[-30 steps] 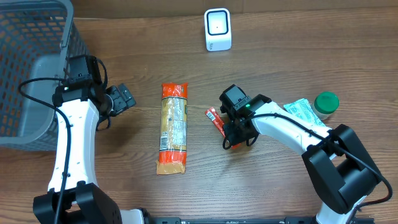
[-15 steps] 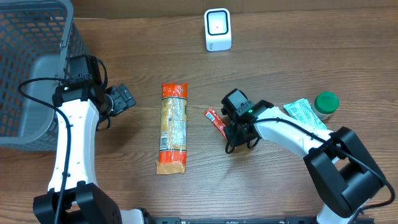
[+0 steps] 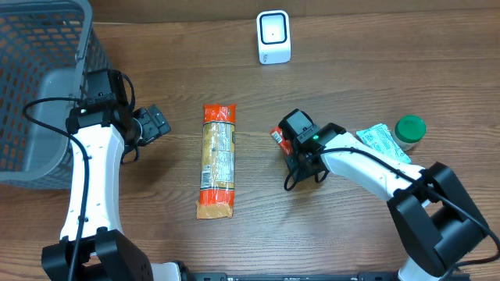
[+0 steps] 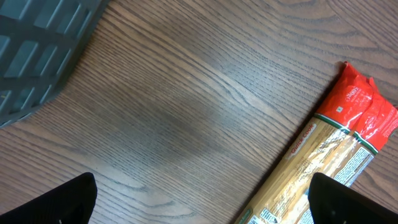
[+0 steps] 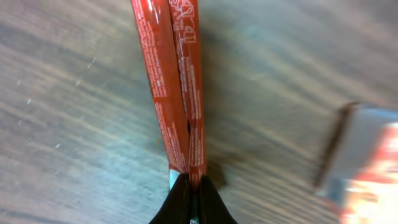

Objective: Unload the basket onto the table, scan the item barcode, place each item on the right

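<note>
Next, my right gripper sets the slim red packet down on the bare wood a little way from the orange spaghetti pack (image 3: 276, 146) (image 5: 173, 71).
My right gripper (image 3: 291, 143) is shut on one end of a slim red packet (image 3: 276, 136), right of the table's middle. In the right wrist view the red packet (image 5: 176, 81) runs straight up from my pinched black fingertips (image 5: 205, 198), and the wood beneath looks blurred. The white barcode scanner (image 3: 273, 37) stands at the back centre, well apart from the packet. My left gripper (image 3: 153, 123) hangs open near the basket, with nothing between its fingers (image 4: 59, 200); wood and part of the spaghetti pack lie beneath.
A long orange spaghetti pack (image 3: 218, 160) lies between the two arms, its red end (image 4: 357, 112) in the left wrist view. A grey mesh basket (image 3: 39, 55) fills the left back corner. A green-lidded jar (image 3: 409, 128) and a white-green sachet (image 3: 381, 141) sit at the right.
My right gripper has closed fully on the red packet. The packet has shifted slightly toward the back and right and shows shorter from overhead. The left arm has not moved.
</note>
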Robot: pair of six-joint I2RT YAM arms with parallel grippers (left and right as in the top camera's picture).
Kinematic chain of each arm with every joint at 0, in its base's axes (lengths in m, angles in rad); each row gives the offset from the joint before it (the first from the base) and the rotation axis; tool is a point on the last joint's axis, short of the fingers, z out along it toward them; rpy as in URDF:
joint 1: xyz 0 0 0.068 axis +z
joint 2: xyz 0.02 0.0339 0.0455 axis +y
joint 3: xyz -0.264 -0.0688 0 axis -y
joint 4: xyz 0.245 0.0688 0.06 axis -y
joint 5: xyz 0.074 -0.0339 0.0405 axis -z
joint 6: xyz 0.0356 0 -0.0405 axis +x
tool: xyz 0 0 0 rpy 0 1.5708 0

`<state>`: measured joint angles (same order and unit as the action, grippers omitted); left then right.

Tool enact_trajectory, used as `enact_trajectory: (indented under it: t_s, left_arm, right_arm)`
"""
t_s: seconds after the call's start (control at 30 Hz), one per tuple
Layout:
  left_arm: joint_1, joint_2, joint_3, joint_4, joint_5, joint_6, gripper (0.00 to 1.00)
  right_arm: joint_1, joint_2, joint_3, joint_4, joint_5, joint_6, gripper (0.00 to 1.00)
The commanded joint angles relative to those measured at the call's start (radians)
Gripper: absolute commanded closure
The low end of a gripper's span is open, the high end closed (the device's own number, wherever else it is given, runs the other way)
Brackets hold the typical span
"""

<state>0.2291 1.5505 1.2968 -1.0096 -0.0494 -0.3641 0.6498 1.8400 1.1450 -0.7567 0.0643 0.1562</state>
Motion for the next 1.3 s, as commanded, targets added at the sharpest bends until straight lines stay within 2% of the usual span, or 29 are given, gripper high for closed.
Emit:
enact_trajectory:
  t_s: [0.0,0.53,0.9,1.27]
  left_arm:
    - [0.000,-0.001,0.001,0.000,-0.006,-0.006,0.00]
    - [0.000,-0.001,0.001,0.000,-0.006,-0.006,0.00]
    - [0.000,-0.001,0.001,0.000,-0.006,-0.006,0.00]
    - [0.000,-0.001,0.001,0.000,-0.006,-0.006,0.00]
  right_arm:
    - [0.016,-0.047,0.034,-0.009,0.172,-0.001,0.96]
    - [0.268,-0.046,0.032,-0.034,0.848,0.053,0.96]
    - [0.280,0.010,0.032,0.004,0.975,0.051,0.96]
    - [0.280,0.180,0.032,0.079,1.033,0.019,0.96]
